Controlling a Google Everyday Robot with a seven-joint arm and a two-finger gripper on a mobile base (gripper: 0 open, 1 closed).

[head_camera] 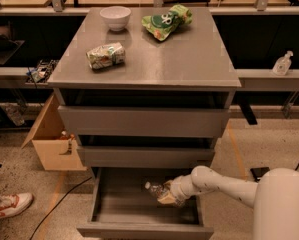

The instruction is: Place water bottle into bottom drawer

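Observation:
Next, my gripper releases the water bottle near the middle of the open bottom drawer's inside (158, 205), a bit toward its front.
The bottom drawer (139, 221) is pulled open below two shut grey drawers. My gripper (168, 193) reaches in from the right, over the drawer's right half. It is shut on the water bottle (155, 189), a small clear bottle held on its side with its white cap pointing left. The bottle is just above the drawer floor, near the back right. The gripper covers the bottle's base end.
On the cabinet top (189, 59) are a white bowl (115, 17), a green snack bag (167, 21) and a crumpled green-white can (105, 55). A white pump bottle (282, 63) stands on the right shelf. A cardboard box (54, 141) and a shoe (9, 205) are at the left.

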